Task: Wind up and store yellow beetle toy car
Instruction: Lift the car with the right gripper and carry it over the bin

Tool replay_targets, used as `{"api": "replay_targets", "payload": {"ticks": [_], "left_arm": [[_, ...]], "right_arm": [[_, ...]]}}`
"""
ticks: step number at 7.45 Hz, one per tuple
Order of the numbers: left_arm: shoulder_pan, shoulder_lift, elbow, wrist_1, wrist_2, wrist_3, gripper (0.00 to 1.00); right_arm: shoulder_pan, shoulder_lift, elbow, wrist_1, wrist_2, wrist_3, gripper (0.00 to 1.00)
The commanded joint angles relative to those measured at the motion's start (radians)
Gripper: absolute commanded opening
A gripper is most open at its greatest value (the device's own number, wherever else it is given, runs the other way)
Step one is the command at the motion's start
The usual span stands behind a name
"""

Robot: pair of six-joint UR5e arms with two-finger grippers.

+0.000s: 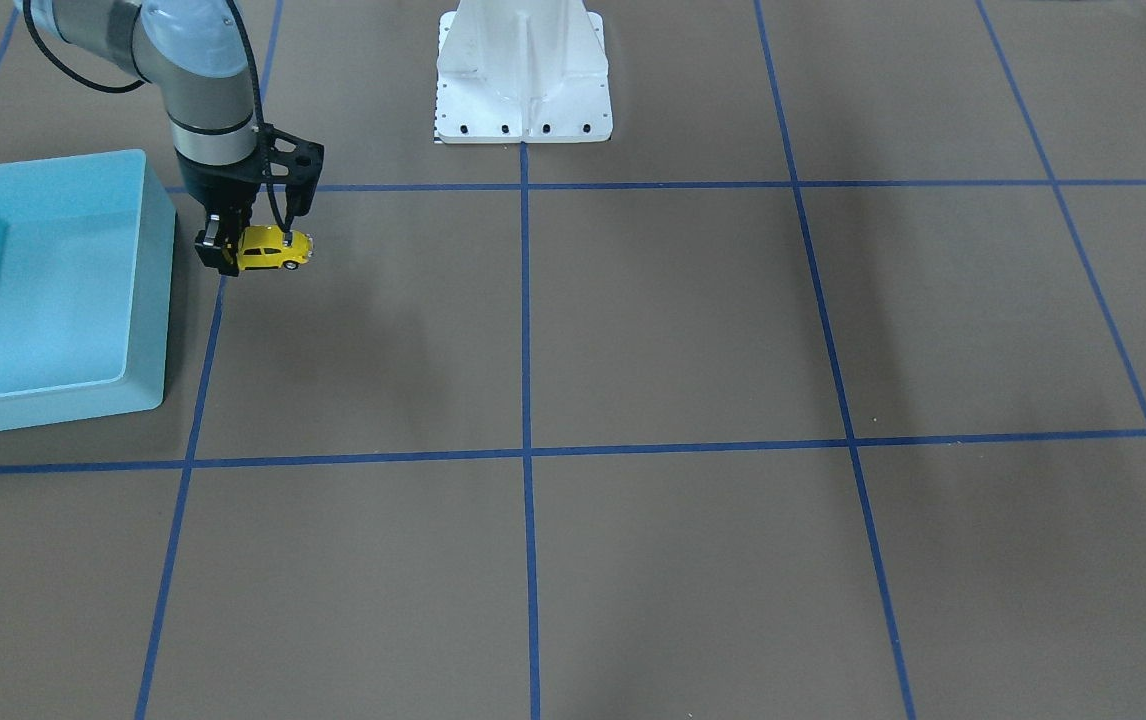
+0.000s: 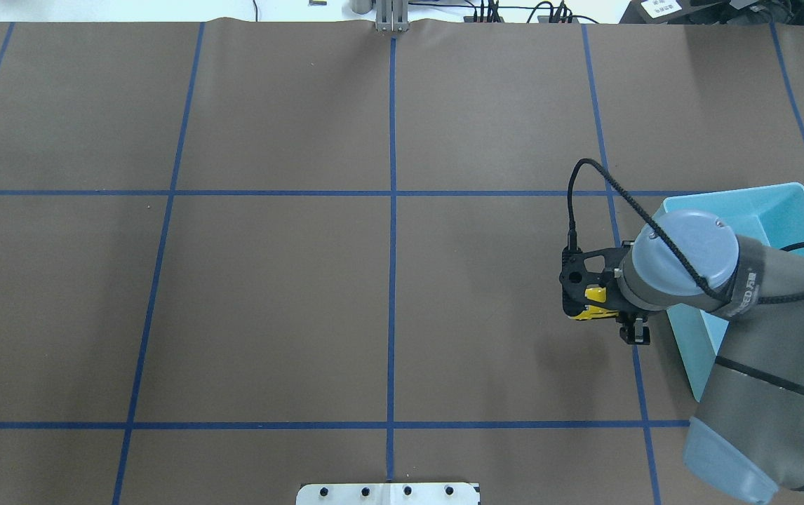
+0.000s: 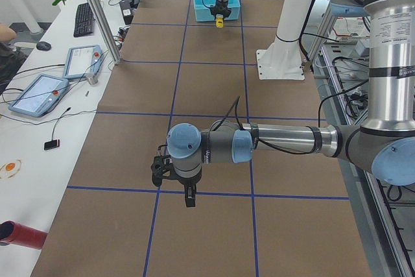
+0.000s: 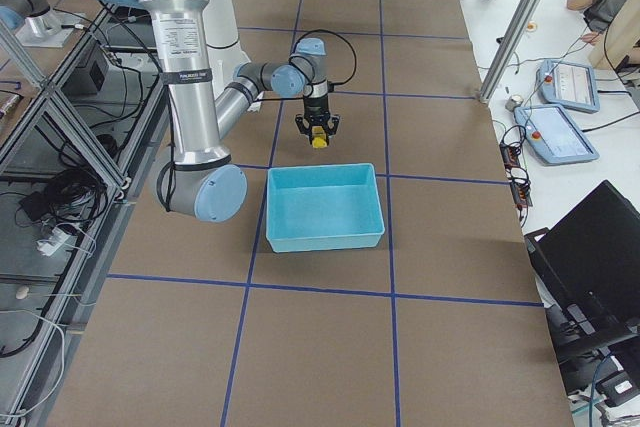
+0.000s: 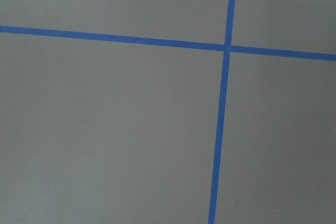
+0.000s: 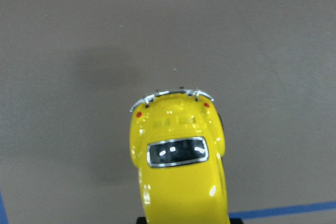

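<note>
Next, I should carry the yellow beetle toy car, hanging a little above the table, with my right gripper over the light blue bin (image 1: 67, 316) and let it drop in.
The yellow beetle toy car (image 1: 276, 250) hangs a little above the brown table, with my right gripper (image 1: 251, 252) shut on its sides. From overhead the car (image 2: 593, 312) peeks out beneath the wrist, just left of the light blue bin (image 2: 760, 200). The right wrist view shows the car's rear window and silvery bumper (image 6: 178, 166) from above, with its shadow on the table. My left gripper (image 3: 190, 196) shows only in the exterior left view, low over the table far from the car; I cannot tell whether it is open or shut.
The light blue bin (image 1: 148, 270) has nothing in it and stands right beside the held car. The robot's white base (image 1: 523, 90) is at the table's edge. Blue tape lines (image 5: 220, 129) grid the brown surface. Tablets and a keyboard lie on side desks.
</note>
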Motion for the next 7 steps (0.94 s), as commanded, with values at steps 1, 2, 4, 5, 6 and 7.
{"api": "replay_targets", "payload": {"ticks": [1, 2, 4, 5, 6, 7], "left_arm": [[0.001, 0.0, 0.0, 0.0, 0.0, 0.0, 1.0], [0.001, 0.0, 0.0, 0.0, 0.0, 0.0, 1.0], [0.001, 0.0, 0.0, 0.0, 0.0, 0.0, 1.0], [0.001, 0.0, 0.0, 0.0, 0.0, 0.0, 1.0], [0.001, 0.0, 0.0, 0.0, 0.002, 0.0, 1.0], [0.001, 0.0, 0.0, 0.0, 0.002, 0.0, 1.0]], "right_arm": [[0.149, -0.013, 0.002, -0.018, 0.082, -0.005, 0.0], [0.236, -0.031, -0.001, -0.018, 0.148, -0.005, 0.0], [0.401, -0.116, -0.049, -0.007, 0.342, -0.013, 0.0], [0.461, -0.154, -0.088, 0.022, 0.383, -0.081, 0.0], [0.49, -0.207, -0.115, 0.067, 0.385, -0.129, 0.0], [0.49, -0.249, -0.119, 0.104, 0.383, -0.126, 0.0]]}}
